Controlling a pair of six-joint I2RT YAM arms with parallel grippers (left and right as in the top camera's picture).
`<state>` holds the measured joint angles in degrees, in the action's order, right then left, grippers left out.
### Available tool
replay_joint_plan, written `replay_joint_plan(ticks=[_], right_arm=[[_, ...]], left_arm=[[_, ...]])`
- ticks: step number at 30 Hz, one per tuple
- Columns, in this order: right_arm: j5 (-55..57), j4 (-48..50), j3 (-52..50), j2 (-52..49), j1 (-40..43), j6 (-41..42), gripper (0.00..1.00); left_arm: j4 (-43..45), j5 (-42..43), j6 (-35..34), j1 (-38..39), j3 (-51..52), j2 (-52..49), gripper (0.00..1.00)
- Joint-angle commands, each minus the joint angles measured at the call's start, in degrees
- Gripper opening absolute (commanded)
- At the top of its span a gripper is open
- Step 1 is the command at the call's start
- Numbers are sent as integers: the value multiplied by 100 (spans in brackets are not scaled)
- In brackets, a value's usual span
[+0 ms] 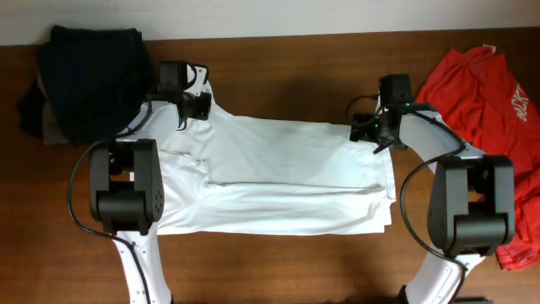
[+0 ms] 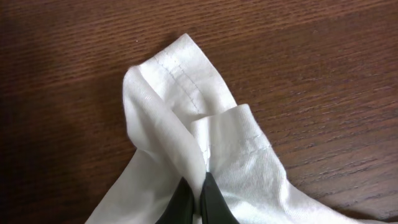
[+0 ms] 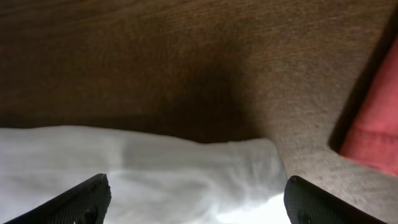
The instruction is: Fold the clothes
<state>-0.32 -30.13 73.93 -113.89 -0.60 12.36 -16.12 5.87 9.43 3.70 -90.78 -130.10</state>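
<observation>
Next, my left gripper releases the pinched fold on the white shirt's near strip (image 1: 179,201), at the shirt's end nearer the pile of dark clothes.
A large white shirt (image 1: 278,173) lies spread across the middle of the wooden table. My left gripper (image 1: 196,105) is at its far left corner, shut on a pinched fold of the white fabric (image 2: 186,124), fingertips (image 2: 198,186) together. My right gripper (image 1: 371,131) is at the shirt's far right corner, open, its fingers (image 3: 196,193) wide apart over the white fabric's edge (image 3: 186,168). A red tee (image 1: 485,84) with white lettering lies at the right; its edge shows in the right wrist view (image 3: 373,130). Small green lights are visible on my right gripper in the overhead view.
A dark garment pile (image 1: 89,76) lies at the far left corner of the table. The red tee extends down the right edge behind my right arm. Bare wood (image 1: 278,76) runs along the far side between the grippers.
</observation>
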Motion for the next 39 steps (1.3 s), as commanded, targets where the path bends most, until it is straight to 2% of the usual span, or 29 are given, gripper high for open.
replay_joint_plan(ticks=[1,3,6,7,10,13,15,18,21,25,30,33,34,35,36,37,38,39], right_arm=[[105,129,151,-131,24,-166,86],[131,168,151,-136,26,-166,61],[466,96,151,-138,28,-162,15],[584,13,151,-138,35,-157,4],[619,-282,254,-136,155,-70,4],[595,-977,640,-133,407,15,4],[490,-1880,1176,-133,531,33,4],[492,-2804,1661,-133,529,31,4],[529,-3532,1884,-133,529,35,4],[444,-4767,2015,-129,529,162,4],[446,-5720,2015,-129,518,162,4],[446,-6201,1961,-129,511,162,4],[444,-6314,1961,-129,511,162,4],[442,-6557,1958,-129,511,166,5],[382,-6564,1958,-129,511,184,30],[380,-6572,1956,-129,509,184,90],[376,-6592,1956,-129,507,186,99],[354,-6614,1956,-129,507,186,99]], left_arm=[[-138,-157,52,-76,149,-378,1],[-153,-157,50,-76,149,-378,1],[-280,-160,50,-72,146,-315,1],[-520,-157,42,-72,146,-162,1],[-1292,-160,-560,-72,146,533,1],[-2159,-162,-597,-74,146,1537,1],[-2699,-162,-603,-87,146,2142,1],[-3558,-160,-909,-87,146,2273,1],[-5036,-238,-1075,-87,146,2291,1],[-5705,-573,-1143,-87,149,2288,1],[-6367,-732,-1185,-87,186,2288,1],[-6373,-715,-1185,-87,573,2282,2],[-6317,-717,-1185,-87,710,2282,7],[-6282,-715,-1185,-87,901,2275,21],[-6279,-717,-1182,-90,1019,2275,26],[-6282,-717,-1182,-87,1152,2275,38],[-6284,-717,-1182,-87,1180,2275,43],[-6284,-717,-1182,-87,1178,2275,79]])
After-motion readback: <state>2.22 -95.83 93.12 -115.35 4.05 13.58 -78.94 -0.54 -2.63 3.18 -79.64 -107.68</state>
